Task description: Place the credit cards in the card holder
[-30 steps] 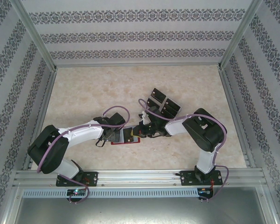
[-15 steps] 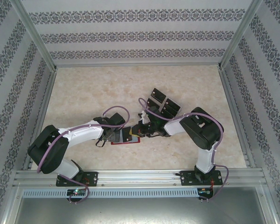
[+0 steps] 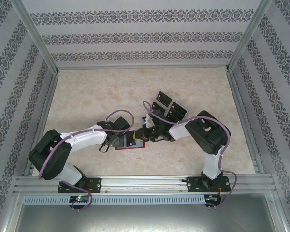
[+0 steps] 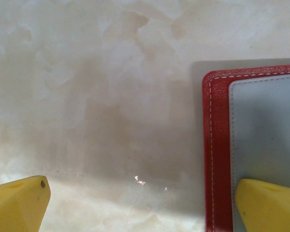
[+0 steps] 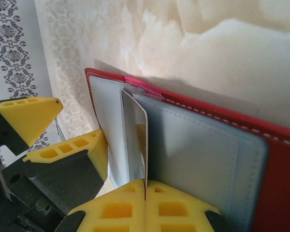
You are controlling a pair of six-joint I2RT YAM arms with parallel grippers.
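Next, I release the credit card with my right gripper in the grey sleeve point(image 3: 129, 140) point(image 5: 128, 145) beside the fold of the red card holder.
The red card holder point(image 3: 133, 145) lies open on the table between both grippers. In the right wrist view my right gripper point(image 5: 145, 186) is shut on a credit card point(image 5: 146, 140) seen edge-on. The card's far end reaches the grey sleeves point(image 5: 208, 154) near the holder's fold. My left gripper point(image 4: 142, 205) is open, and one yellow fingertip point(image 4: 268, 203) rests on the holder's grey sleeve point(image 4: 266, 130), just inside the red stitched edge point(image 4: 208, 145). Its other fingertip point(image 4: 19, 203) is over bare table. Several black credit cards point(image 3: 170, 107) lie behind the right gripper point(image 3: 143, 136).
The left gripper's yellow fingers point(image 5: 70, 150) stand close beside the held card in the right wrist view. The marble-patterned tabletop point(image 3: 96, 96) is ringed by patterned walls and an aluminium frame point(image 3: 140, 181) at the near edge.
The right arm has edged slightly left toward the card holder, with the card still held. The left arm has stayed put.
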